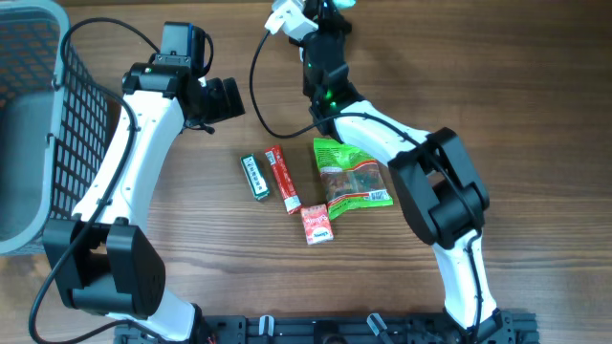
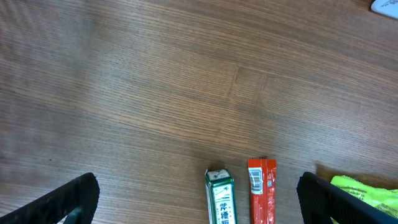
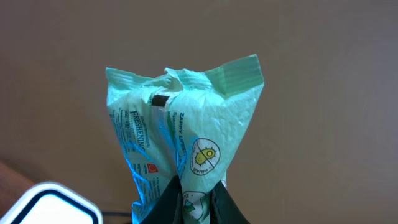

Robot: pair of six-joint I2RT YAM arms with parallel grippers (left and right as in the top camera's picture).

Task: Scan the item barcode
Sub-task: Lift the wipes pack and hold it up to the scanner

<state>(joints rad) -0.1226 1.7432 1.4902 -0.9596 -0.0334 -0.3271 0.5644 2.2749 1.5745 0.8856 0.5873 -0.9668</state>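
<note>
The robot's right gripper should release the wipes packet on the bare wood on the outer side of its arm [image 1: 517, 144].
My right gripper [image 3: 198, 200] is shut on the lower end of a pale green wipes packet [image 3: 186, 124], which stands crumpled and upright above the fingers. A white scanner [image 3: 50, 205] shows at the lower left of the right wrist view. From overhead the scanner [image 1: 287, 19] lies at the table's far edge, and the right gripper [image 1: 325, 11] is right beside it; the packet is hard to make out there. My left gripper [image 2: 198, 190] hangs open over the table, holding nothing.
On the wood lie a green box [image 1: 253, 178], a red stick pack [image 1: 281, 179], a small red packet [image 1: 316, 225] and a green snack bag [image 1: 352, 177]. A grey mesh basket [image 1: 38, 124] stands at the left. The right arm's own cable [image 1: 256, 86] loops between the arms.
</note>
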